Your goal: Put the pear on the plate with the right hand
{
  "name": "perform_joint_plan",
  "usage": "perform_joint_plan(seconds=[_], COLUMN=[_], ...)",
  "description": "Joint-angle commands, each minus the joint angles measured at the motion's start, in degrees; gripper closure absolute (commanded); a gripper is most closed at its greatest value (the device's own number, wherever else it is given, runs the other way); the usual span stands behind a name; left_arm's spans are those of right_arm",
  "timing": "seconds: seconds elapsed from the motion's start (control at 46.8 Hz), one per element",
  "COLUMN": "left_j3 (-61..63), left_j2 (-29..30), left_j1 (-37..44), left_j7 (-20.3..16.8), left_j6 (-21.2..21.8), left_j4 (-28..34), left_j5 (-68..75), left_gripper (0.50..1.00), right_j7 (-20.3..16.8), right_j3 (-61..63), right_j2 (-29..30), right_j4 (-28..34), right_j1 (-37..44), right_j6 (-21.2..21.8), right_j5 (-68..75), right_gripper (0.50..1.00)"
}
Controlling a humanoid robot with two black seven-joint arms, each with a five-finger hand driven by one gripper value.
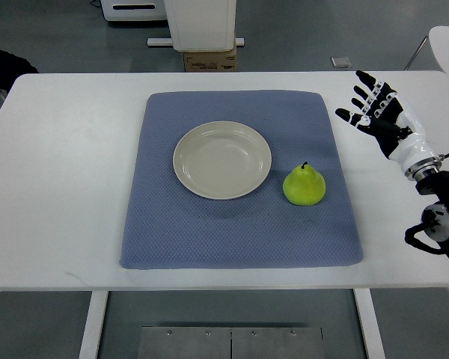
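I should move my right gripper to the green pear next and close it on the near and far sides of the pear's round body (305, 187).
A green pear (304, 185) stands upright on the blue mat (239, 224), just right of an empty cream plate (221, 159) near the mat's middle. My right hand (370, 105) hovers above the white table at the mat's upper right corner, fingers spread, holding nothing. It is well apart from the pear, up and to the right of it. Its arm runs off the right edge. The left arm does not show.
The white table (60, 187) carries only the mat and its objects. Beyond the far edge stand a white cabinet base (202, 26) and a cardboard box (209, 60). A white chair (445, 41) is at the top right; a dark shape (4, 67) sits at the left edge.
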Motion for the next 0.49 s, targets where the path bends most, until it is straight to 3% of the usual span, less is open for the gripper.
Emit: perform_joint_plan(seconds=[0.0,0.214,0.47], left_j3=[0.08,-0.01,-0.01], left_j2=[0.0,0.0,0.0], left_j1=[0.0,0.0,0.0], left_j7=[0.05,0.05,-0.03], left_j6=[0.01,0.01,0.01], left_j4=[0.0,0.0,0.0], left_j5=[0.0,0.0,0.0], left_gripper=[0.5,0.5,0.5], right_j7=[-0.18,0.26,0.78], right_j3=[-2.32,-4.96,-6.02], right_j2=[-1.89,-4.88,-6.2], right_j4=[0.14,0.05,2.16], right_j1=[0.08,0.87,0.79], right_j6=[1.3,3.24,5.53], right_j5=[-0.39,-0.92,-8.03], right_gripper=[0.5,0.5,0.538])
